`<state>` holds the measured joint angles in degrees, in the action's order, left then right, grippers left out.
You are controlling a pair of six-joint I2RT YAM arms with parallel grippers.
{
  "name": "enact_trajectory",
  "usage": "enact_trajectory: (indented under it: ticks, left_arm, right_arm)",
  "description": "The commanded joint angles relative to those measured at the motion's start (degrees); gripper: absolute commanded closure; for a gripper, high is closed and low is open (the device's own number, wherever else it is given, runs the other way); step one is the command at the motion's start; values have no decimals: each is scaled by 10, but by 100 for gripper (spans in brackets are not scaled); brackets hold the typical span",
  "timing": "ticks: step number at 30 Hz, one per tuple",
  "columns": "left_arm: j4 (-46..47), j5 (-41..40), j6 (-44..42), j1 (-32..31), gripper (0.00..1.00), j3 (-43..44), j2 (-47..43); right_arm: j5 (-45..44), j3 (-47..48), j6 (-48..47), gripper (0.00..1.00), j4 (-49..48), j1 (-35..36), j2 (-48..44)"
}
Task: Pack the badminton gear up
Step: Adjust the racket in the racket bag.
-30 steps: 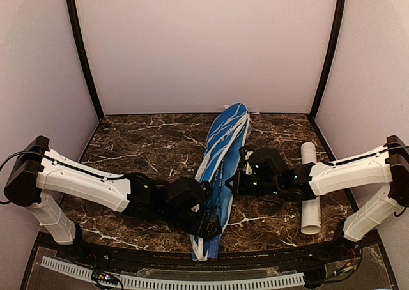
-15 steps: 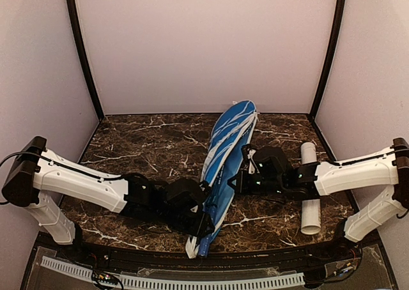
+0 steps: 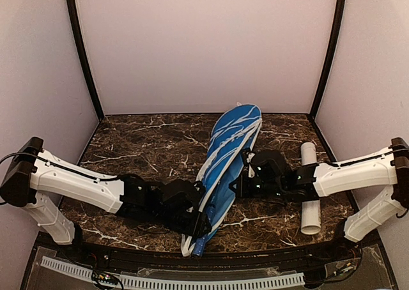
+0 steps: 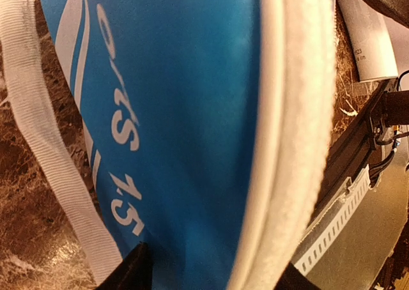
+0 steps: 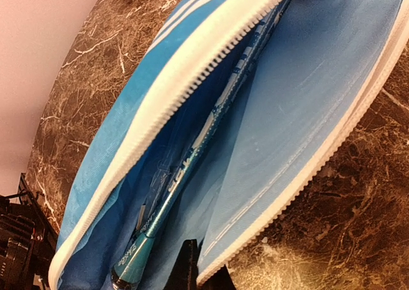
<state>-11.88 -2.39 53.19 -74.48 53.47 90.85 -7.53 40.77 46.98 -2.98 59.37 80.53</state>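
The fingers of the robot's left gripper span a thick fold of the cover, so that gripper should open and pinch only the white zipper edge (image 4: 281, 156) farther up.
The long blue white-trimmed racket cover (image 3: 227, 156) lies slanted across the middle of the table, its near end raised. My left gripper (image 3: 199, 225) is shut on the cover's near end; the blue fabric (image 4: 185, 130) fills the left wrist view. My right gripper (image 3: 238, 184) is shut on the cover's lower flap edge (image 5: 300, 175) and holds it open. Inside the open cover lies a blue racket shaft (image 5: 192, 156). The long white tube (image 3: 310, 188) lies on the table at the right. No shuttlecocks show.
A white woven strap (image 4: 51, 149) hangs from the cover over the dark marble table (image 3: 147, 143). A black rail and a white slotted strip (image 3: 172, 280) run along the near edge. Pale walls close in three sides.
My left gripper has pulled the cover's near end a little left. The cover has swung, its far end moving right. The right gripper kept its hold on the flap.
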Motion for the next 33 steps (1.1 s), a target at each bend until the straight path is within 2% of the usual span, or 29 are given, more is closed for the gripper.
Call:
enact_trajectory:
  ticks: [1, 3, 7, 10, 11, 20, 27, 29, 33]
  left_arm:
    - [-25, -20, 2, 6, 42, -5, 7]
    - [-38, -25, 0, 6, 39, 4, 15]
    - [-76, -37, -16, 6, 22, 32, 30]
    - [-90, -41, -22, 6, 22, 43, 37]
    - [-90, -43, -23, 6, 25, 44, 37]
    - [-102, -65, -21, 6, 75, 45, 16]
    - [-64, -52, -16, 7, 95, 32, -10]
    - [-38, -41, -10, 10, 99, 16, -18]
    - [31, -12, 10, 20, 100, -24, -30]
  right_arm:
    - [6, 7, -12, 100, -20, 16, 4]
    - [7, 14, -13, 100, -22, 19, 8]
    - [6, 20, -13, 100, -24, 23, 19]
    - [4, 19, -10, 100, -27, 23, 24]
    - [4, 18, -10, 100, -27, 23, 24]
    - [-12, 16, -13, 100, -11, 24, 23]
    - [-4, 16, -13, 100, -7, 24, 33]
    - [12, 15, -9, 88, -16, 25, 38]
    - [44, 4, 19, 70, -56, 35, 54]
